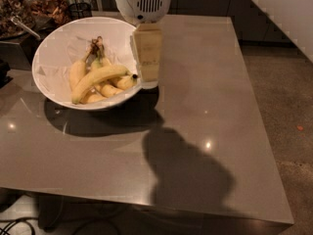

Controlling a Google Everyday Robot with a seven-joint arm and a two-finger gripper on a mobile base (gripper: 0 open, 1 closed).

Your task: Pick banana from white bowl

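Note:
My gripper will next move to the middle of the long banana (100, 76) that lies across the bunch of bananas in the white bowl and close there.
The banana (98, 80) is long, yellow and gently curved, with a small dark tip at its right end. It lies across a bunch of shorter bananas (103, 88) joined at a dark stem, inside the white bowl (54, 53) at the table's back left. My gripper (148, 80) hangs from a white round arm head (143, 1) over the bowl's right rim, just right of the banana's dark tip. It holds nothing.
The grey table (195, 131) carries my arm's shadow near the front. Glass containers with dark food (29, 9) stand behind the bowl at the back left. The floor (288, 106) lies beyond the table's right edge.

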